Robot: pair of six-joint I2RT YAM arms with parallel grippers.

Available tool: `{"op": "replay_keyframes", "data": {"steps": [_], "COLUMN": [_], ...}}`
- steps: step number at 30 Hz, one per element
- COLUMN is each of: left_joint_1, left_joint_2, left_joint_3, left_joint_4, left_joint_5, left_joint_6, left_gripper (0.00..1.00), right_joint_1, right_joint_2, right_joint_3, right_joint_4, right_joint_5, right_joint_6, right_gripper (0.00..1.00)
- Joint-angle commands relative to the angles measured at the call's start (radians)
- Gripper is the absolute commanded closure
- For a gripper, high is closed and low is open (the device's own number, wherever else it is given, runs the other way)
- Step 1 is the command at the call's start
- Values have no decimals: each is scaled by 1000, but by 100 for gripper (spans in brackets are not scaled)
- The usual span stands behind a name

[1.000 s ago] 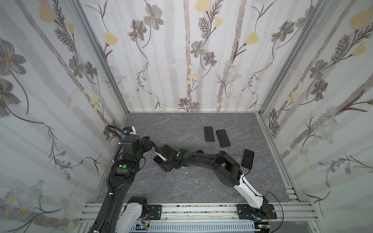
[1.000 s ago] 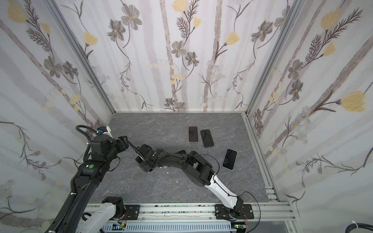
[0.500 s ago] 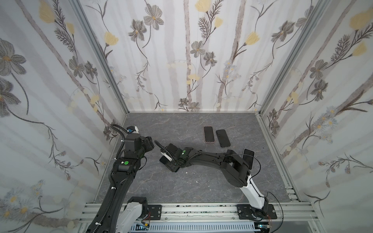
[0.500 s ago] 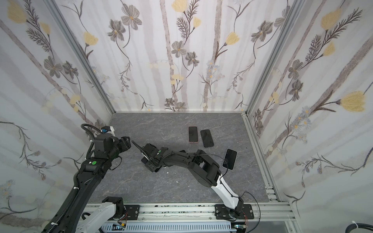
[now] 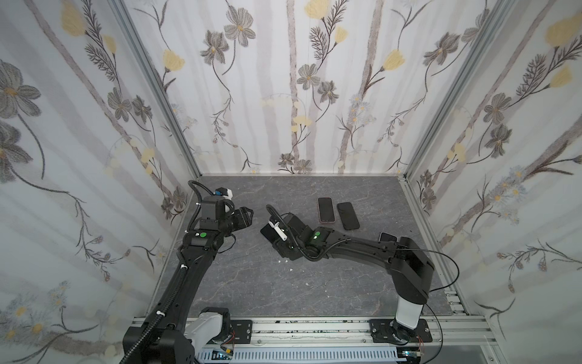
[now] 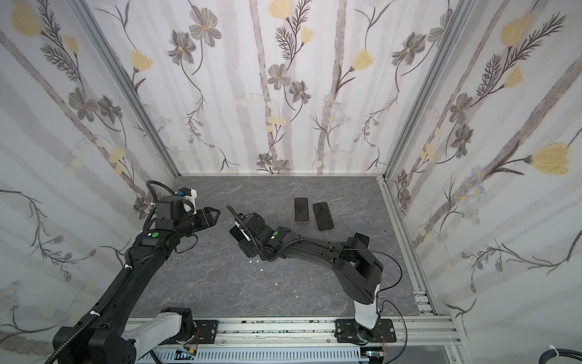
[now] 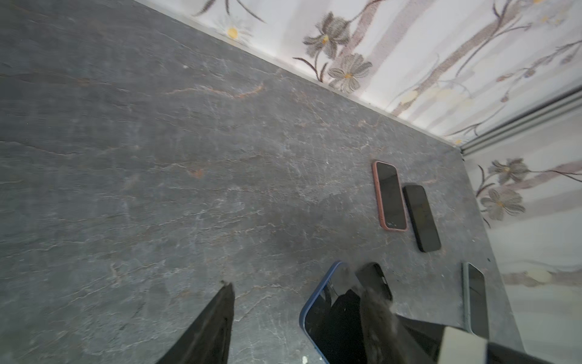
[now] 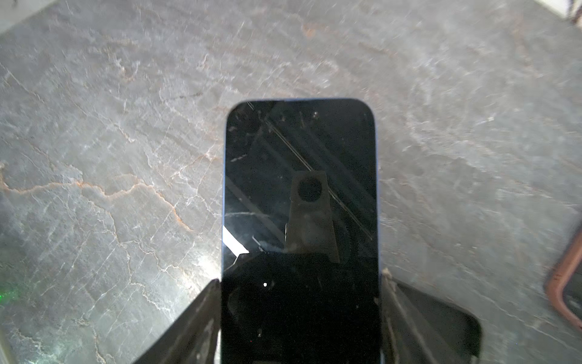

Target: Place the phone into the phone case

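The robot's left gripper will close on the loose end (image 7: 319, 288) of the blue-rimmed phone, opposite the end that the right gripper holds.
The phone (image 8: 299, 195) has a dark glass face with a blue rim. I cannot tell whether that rim is a phone case. My right gripper (image 8: 299, 280) is shut on its lower end, a finger on each long side. In both top views the phone (image 5: 267, 234) (image 6: 234, 233) sits slightly tilted at mid-floor in the right gripper (image 5: 274, 234) (image 6: 242, 235). A black rounded slab (image 8: 447, 324) lies just behind one finger. My left gripper (image 5: 250, 215) (image 6: 217, 214) (image 7: 288, 277) stands open and empty, a short gap left of the phone (image 7: 318, 318).
A pink-cased phone (image 5: 325, 209) and a black phone (image 5: 347, 216) lie side by side at the back right of the grey stone floor (image 5: 252, 283). Another phone (image 5: 387, 237) lies by my right arm's elbow. Papered walls close in three sides.
A second ago only the right gripper was at the phone. The right gripper has since carried it right and toward the back. The left gripper has moved a little to the right and now stands apart.
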Motion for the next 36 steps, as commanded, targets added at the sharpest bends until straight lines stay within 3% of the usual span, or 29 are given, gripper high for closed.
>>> {"op": "replay_keyframes", "data": {"steps": [1, 6, 12, 26, 31, 36], "left_joint_1": [0, -11, -31, -62, -72, -77], "left_joint_2": [46, 91, 93, 29, -6, -35], "left_joint_3": [36, 51, 54, 45, 34, 31], "left_joint_4": [43, 152, 244, 299, 331, 334], "left_joint_5": [254, 483, 579, 588, 562, 510], "left_joint_6": [-35, -123, -187, -212, -228, -231], "left_gripper": [38, 39, 42, 78, 100, 100], "right_joint_1": [-26, -48, -50, -49, -50, -50], "right_joint_2": [-102, -231, -306, -363, -376, -398], "right_joint_3": [-58, -104, -117, -148, -157, -158], "right_joint_4": [149, 197, 219, 230, 236, 244], "right_joint_5": [19, -2, -31, -109, -106, -101], "right_joint_6": [-7, -71, -101, -116, -117, -118], "right_gripper": [44, 43, 43, 43, 44, 43]}}
